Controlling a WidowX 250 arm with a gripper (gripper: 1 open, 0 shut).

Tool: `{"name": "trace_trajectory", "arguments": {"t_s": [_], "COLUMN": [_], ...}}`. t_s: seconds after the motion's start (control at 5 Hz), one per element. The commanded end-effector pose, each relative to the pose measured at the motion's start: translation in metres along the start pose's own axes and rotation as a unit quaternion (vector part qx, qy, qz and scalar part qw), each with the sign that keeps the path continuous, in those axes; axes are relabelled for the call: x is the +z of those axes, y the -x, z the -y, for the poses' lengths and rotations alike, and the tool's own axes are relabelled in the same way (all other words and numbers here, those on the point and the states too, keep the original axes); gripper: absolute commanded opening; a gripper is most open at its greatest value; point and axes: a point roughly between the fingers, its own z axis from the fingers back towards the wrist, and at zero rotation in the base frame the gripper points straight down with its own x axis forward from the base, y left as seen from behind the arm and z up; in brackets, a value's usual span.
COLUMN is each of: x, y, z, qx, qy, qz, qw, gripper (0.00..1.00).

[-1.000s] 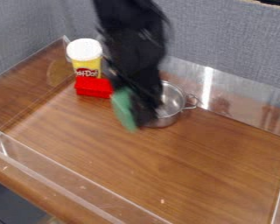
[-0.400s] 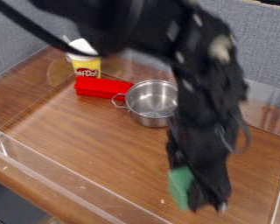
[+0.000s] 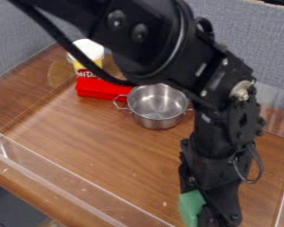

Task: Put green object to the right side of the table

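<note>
My gripper should release the green object on the brown table (image 3: 218, 205) close to the table's front edge, well forward of the steel pot.
The green object (image 3: 193, 207), a small matte green block, hangs at the tip of my gripper (image 3: 211, 213), which is shut on it and points straight down. It is low over the front right part of the brown wood-grain table (image 3: 85, 142), close to the front edge. My black arm (image 3: 216, 106) reaches in from the upper left and hides the tabletop behind it. Whether the block touches the table cannot be told.
A steel pot (image 3: 160, 105) stands at the middle back. A red rectangular block (image 3: 99, 89) lies left of it, with a yellow can (image 3: 88, 60) behind it. Low clear acrylic walls (image 3: 38, 182) edge the table.
My gripper carried the green object from beside the steel pot to the front right of the table and sank lower. The pot, once partly covered, shows fully.
</note>
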Motion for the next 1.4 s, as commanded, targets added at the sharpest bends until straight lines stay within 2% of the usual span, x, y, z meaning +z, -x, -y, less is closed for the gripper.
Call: {"name": "trace_trajectory", "arguments": {"t_s": [0.0,1.2], "x": [0.008,0.010], "y": [-0.008,-0.019], "z": [-0.006,-0.026], "qx": [0.000,-0.002], "qy": [-0.007,-0.024], "qz": [0.014,0.004], "qw": [0.9999,0.9997], "gripper": [0.00,0.00]}}
